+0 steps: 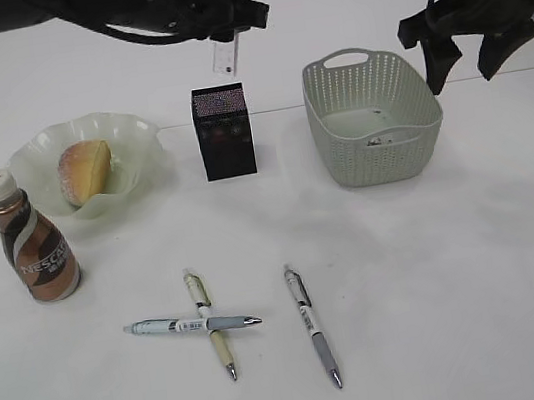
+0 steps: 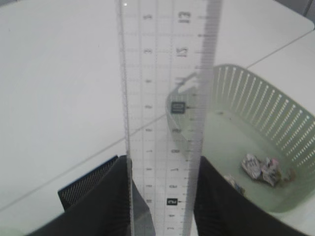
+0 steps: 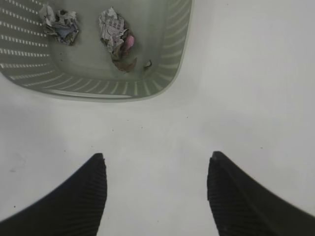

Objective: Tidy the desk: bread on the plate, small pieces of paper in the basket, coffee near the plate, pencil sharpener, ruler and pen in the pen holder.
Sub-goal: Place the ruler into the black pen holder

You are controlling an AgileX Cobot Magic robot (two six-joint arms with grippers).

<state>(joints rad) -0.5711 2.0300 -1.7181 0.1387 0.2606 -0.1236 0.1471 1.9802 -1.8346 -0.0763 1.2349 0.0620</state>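
Next, I let go of the clear plastic ruler with my left gripper, upright inside the black mesh pen holder (image 1: 230, 98) (image 2: 106, 189), against its back rim. The ruler now hangs just above that holder.
My left gripper (image 1: 233, 18) is shut on a clear plastic ruler (image 1: 225, 60), which hangs just above the black mesh pen holder (image 1: 224, 132); in the left wrist view the ruler (image 2: 165, 98) stands between the jaws (image 2: 165, 167) over the holder's rim (image 2: 86, 184). My right gripper (image 1: 466, 58) is open and empty, above the table right of the pale green basket (image 1: 372, 120); its jaws (image 3: 156, 162) frame bare table. Crumpled paper pieces (image 3: 115, 32) lie in the basket (image 3: 147, 88). Bread (image 1: 84, 171) sits on the glass plate (image 1: 129, 140). The coffee bottle (image 1: 34, 243) stands left of the plate. Three pens (image 1: 210, 322) (image 1: 195, 323) (image 1: 311, 325) lie at the front.
The table is white, with a seam line running behind the holder and basket. The sharpener is not visible.
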